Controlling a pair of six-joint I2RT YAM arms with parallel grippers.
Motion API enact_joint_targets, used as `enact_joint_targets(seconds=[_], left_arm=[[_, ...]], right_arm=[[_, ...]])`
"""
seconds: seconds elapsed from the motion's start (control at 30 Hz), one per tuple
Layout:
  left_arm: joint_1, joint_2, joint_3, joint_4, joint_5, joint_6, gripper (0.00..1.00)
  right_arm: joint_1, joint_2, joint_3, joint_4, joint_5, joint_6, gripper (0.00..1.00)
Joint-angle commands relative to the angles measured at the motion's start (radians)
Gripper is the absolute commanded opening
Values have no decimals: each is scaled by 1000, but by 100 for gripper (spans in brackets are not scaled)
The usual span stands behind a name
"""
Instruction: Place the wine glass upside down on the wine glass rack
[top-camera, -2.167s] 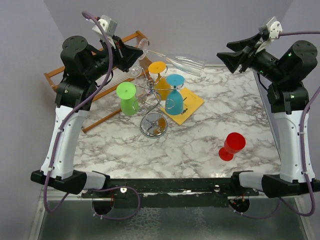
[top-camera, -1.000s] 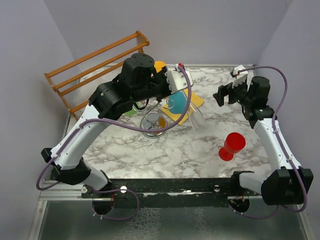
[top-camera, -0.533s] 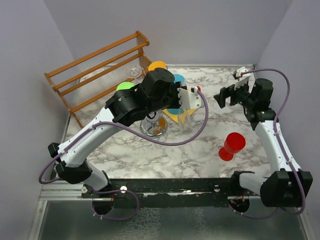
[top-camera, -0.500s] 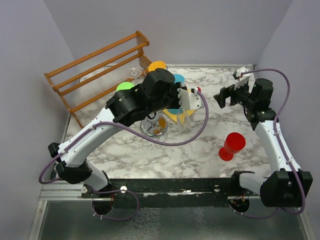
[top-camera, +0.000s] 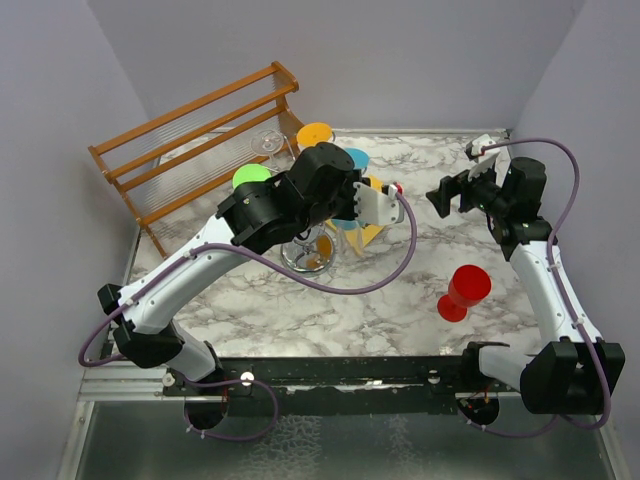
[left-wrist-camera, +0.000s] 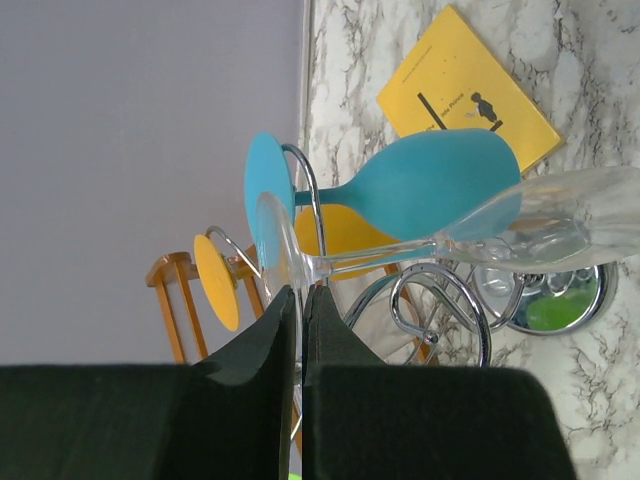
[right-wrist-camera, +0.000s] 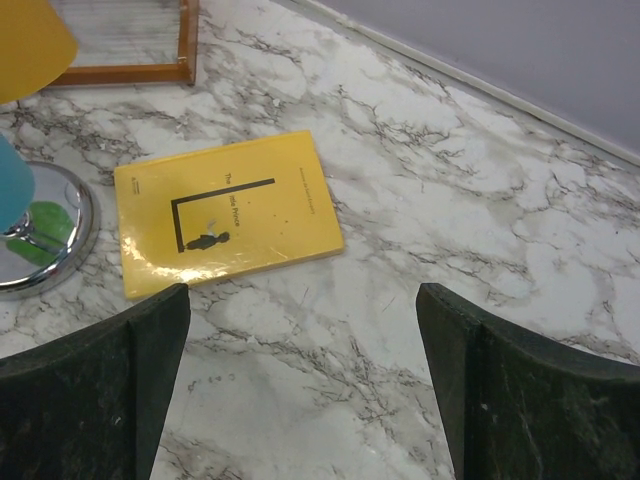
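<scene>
My left gripper is holding the clear wine glass. It will release it in the chrome rack's curled arm (top-camera: 341, 254) (left-wrist-camera: 437, 300) beside the teal glass.
My left gripper (left-wrist-camera: 300, 292) is shut on the round foot of the clear wine glass (left-wrist-camera: 545, 215). The glass lies sideways in the left wrist view, stem and bowl running right, over the curled arms of the chrome wine glass rack (left-wrist-camera: 440, 305). From the top view the left arm covers the rack, with only the shiny base (top-camera: 305, 255) showing. A teal glass (left-wrist-camera: 430, 185) hangs on the rack just behind the clear one. My right gripper (top-camera: 440, 195) hovers open and empty over the marble at the back right.
Green (top-camera: 250, 175), orange (top-camera: 315, 132) and teal (top-camera: 355, 158) glass feet ring the rack. A yellow book (right-wrist-camera: 225, 210) lies beside the base. A red glass (top-camera: 462, 292) stands at the front right. A wooden shelf rack (top-camera: 190, 135) fills the back left.
The left arm has swung the clear glass down and toward the front, closer in over the rack. The right arm has come well down; its jaws opened much wider.
</scene>
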Motion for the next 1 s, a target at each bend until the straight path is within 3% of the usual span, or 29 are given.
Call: enact_joint_targets(seconds=[0.0, 0.97], left_arm=[[-8, -46, -5, -8, -60, 41, 0], [-8, -114, 11, -128, 55, 74, 0]], right_arm=[[-6, -7, -8, 43, -24, -11, 94], [-9, 3, -3, 28, -24, -21, 94]])
